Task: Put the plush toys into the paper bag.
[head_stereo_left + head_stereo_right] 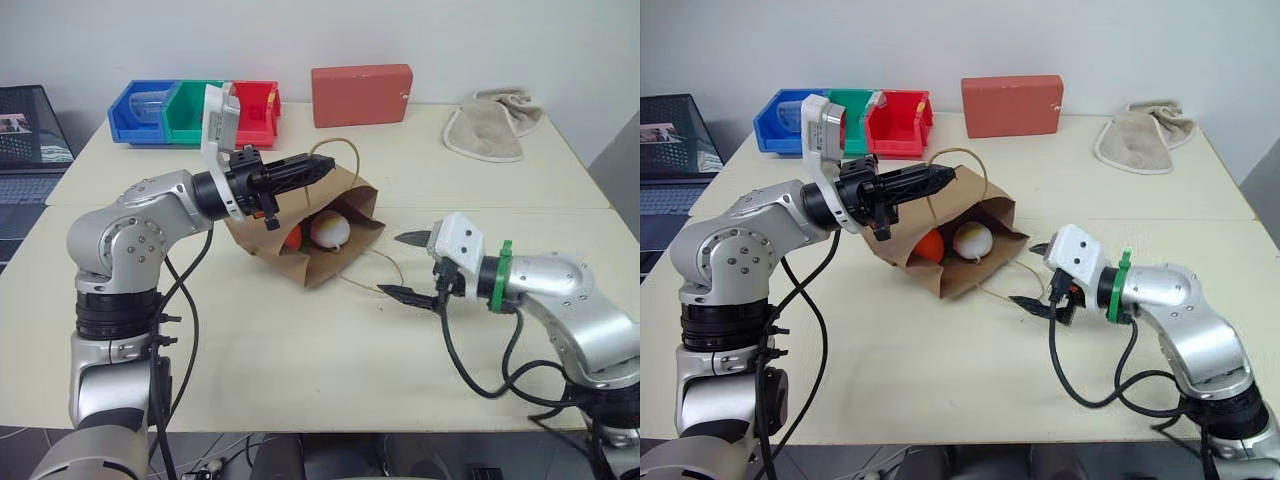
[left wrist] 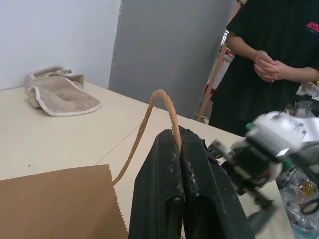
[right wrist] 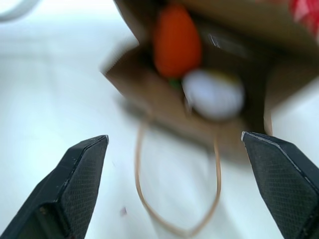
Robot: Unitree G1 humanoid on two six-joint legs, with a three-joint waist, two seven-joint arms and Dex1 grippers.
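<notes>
My left gripper is going to let go of the paper bag. It will then stand upright on the table (image 1: 347, 255) in front of the red box.
The brown paper bag (image 1: 345, 215) lies tilted on the table with its mouth facing my right side. Inside the mouth sit both plush toys: the white egg-shaped one (image 1: 329, 230) and the orange carrot (image 1: 293, 239). In the right wrist view the same two show as the white toy (image 3: 213, 93) and the carrot (image 3: 173, 40). My left gripper (image 1: 322, 165) is shut on the bag's upper loop handle (image 2: 160, 102), holding the top edge up. The lower handle (image 1: 375, 270) trails on the table. My right gripper (image 1: 405, 265) stands open and empty just outside the bag's mouth.
A red rectangular box (image 1: 361, 94) and blue, green and red bins (image 1: 190, 110) stand at the back. A beige towel (image 1: 490, 125) lies at the back right. A laptop (image 1: 25, 150) is at the far left. A person (image 2: 269, 64) stands beyond the table.
</notes>
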